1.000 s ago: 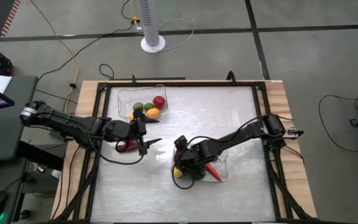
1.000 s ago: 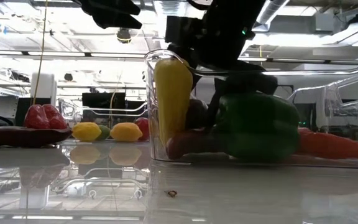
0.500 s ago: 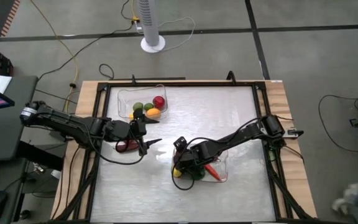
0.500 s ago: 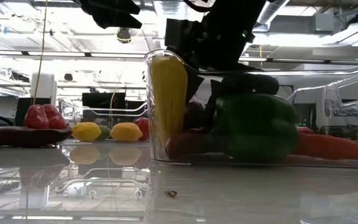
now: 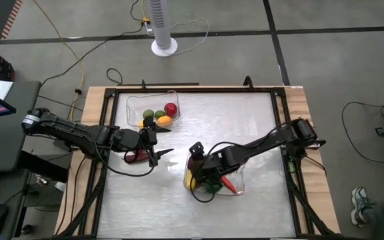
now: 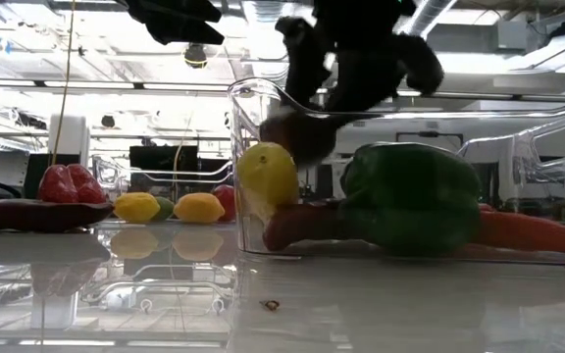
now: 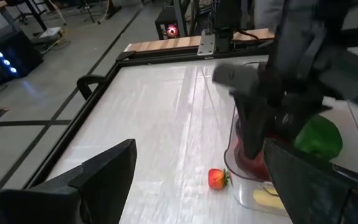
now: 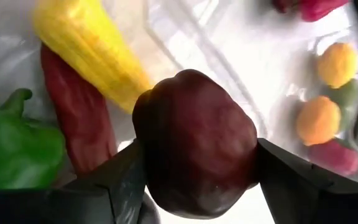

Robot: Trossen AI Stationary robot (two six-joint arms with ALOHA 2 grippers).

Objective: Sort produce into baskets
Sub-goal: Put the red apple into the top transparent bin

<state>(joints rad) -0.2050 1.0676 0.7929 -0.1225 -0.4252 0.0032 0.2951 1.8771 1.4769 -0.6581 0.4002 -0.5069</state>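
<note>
I should use my right gripper to drop the dark red piece in the far clear basket [image 5: 165, 118] [image 8: 322, 126], next to the orange and red pieces.
My right gripper [image 5: 195, 159] is shut on a dark red round piece [image 8: 194, 143] over the left end of the near clear basket [image 5: 237, 175]. In that basket lie a yellow corn [image 6: 268, 176], a red chili [image 8: 73, 118], a green pepper [image 6: 410, 196] and a carrot [image 6: 528, 230]. My left gripper [image 5: 163, 155] is open and empty, left of the basket. A strawberry [image 7: 217, 178] lies on the table by the basket's corner. A red pepper [image 6: 67, 183] and a dark purple eggplant [image 6: 27, 214] lie under my left arm. My right gripper pinches the dark red piece by its two opposite sides [image 8: 145, 155] between the two fingers [image 8: 114, 183]. The fingers come from above, pointing down. The piece [image 6: 297, 137] hangs clear of the corn and chili below it, at about the height of the basket's rim.
The far clear basket [image 5: 133, 101] at the back left holds green, red, yellow and orange round pieces [image 5: 160, 115]. A black frame [image 5: 275, 100] borders the table. A fan base [image 5: 164, 47] stands on the floor beyond the far edge.
My right gripper has risen out of the near basket with the dark red piece, lifting it clear of the other produce. The yellow corn, which stood upright against the basket's left wall, has tipped over and now lies low in the basket.
</note>
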